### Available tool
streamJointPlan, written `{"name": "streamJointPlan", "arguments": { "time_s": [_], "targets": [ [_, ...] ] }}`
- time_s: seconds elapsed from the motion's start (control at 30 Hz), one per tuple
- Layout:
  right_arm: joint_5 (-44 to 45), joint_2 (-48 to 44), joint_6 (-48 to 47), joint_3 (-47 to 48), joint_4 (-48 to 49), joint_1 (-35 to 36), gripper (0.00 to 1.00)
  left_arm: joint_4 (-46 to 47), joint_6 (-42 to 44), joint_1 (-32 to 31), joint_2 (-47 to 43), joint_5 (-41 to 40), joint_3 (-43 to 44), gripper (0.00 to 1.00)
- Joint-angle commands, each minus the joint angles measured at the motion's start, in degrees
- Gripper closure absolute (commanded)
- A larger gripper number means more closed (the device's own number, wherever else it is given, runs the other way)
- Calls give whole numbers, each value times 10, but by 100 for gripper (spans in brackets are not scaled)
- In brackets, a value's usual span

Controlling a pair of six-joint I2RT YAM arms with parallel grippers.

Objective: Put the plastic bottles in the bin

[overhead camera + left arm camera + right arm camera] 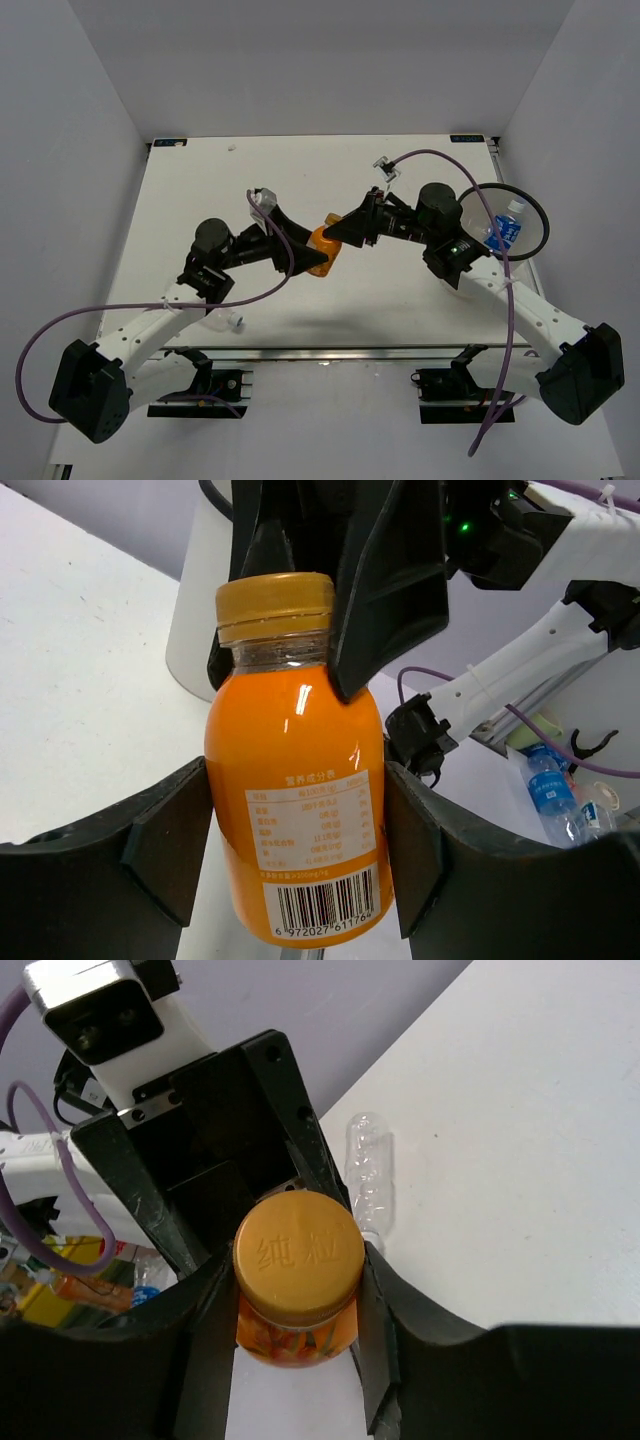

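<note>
The short orange bottle will drop from my right gripper inside the white bin (485, 219), beside the blue-label bottle.
The short orange bottle (323, 250) hangs over the middle of the table between both arms. My left gripper (295, 865) is shut on its body, pads pressed against both sides of the orange bottle (295, 780). My right gripper (298, 1305) is shut on its neck just under the yellow cap (298, 1252). In the top view the left gripper (303, 252) comes from the left and the right gripper (336, 234) from the right. The white bin (541, 214) stands at the right edge with a blue-label bottle (509, 224) inside. A clear crinkled bottle (368, 1175) lies on the table.
Another clear bottle with a white cap (226, 320) lies by the left arm near the front edge. The bin's white wall (195, 620) rises behind the orange bottle in the left wrist view. Purple cables loop from both arms.
</note>
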Motion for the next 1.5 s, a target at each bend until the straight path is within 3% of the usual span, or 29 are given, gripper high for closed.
{"name": "streamJointPlan", "arguments": {
  "time_s": [0.0, 0.07, 0.1, 0.17, 0.2, 0.3, 0.33, 0.37, 0.6, 0.7, 0.83, 1.03, 1.23, 1.4, 1.47],
  "targets": [
    [43, -9, 17, -3, 25, 3, 63, 15, -3, -4, 0, -8, 26, 70],
    [59, -15, 19, -6, 34, 5, 73, 7, -1, -4, 3, -7, 29, 67],
    [65, -19, 18, -6, 36, 5, 80, 2, -1, -4, 4, -8, 30, 49],
    [95, -26, -1, 0, 28, 5, 84, -42, 4, -4, 1, -38, 41, 11],
    [114, -28, -15, 21, -15, 5, 85, -93, 8, -4, 0, -57, 48, 2],
    [239, -38, -98, 87, -134, 2, 88, -220, 29, -4, -12, -154, 84, 2],
    [327, -44, -120, 106, -168, -1, 90, -250, 26, -4, -17, -187, 101, 2],
    [380, -47, -147, 126, -198, -5, 96, -282, 23, -4, -28, -270, 107, 2],
    [802, -65, -200, 254, -398, -58, 98, -566, -75, 8, 1, -626, 172, 2],
    [884, -31, -183, 319, -528, -98, 96, -663, -132, 46, 34, -702, 196, 2],
    [896, 3, -147, 327, -623, -147, 94, -737, -209, 116, 33, -730, 193, 2],
    [920, 42, -137, 307, -646, -201, 80, -814, -230, 183, 2, -770, 178, 2],
    [917, 60, -152, 301, -628, -207, 34, -864, -247, 185, -17, -788, 161, 2],
    [911, 63, -158, 306, -627, -209, 11, -857, -250, 190, -25, -768, 111, 2],
    [911, 61, -160, 308, -629, -210, 10, -857, -249, 190, -21, -766, 101, 2]
  ]
}}
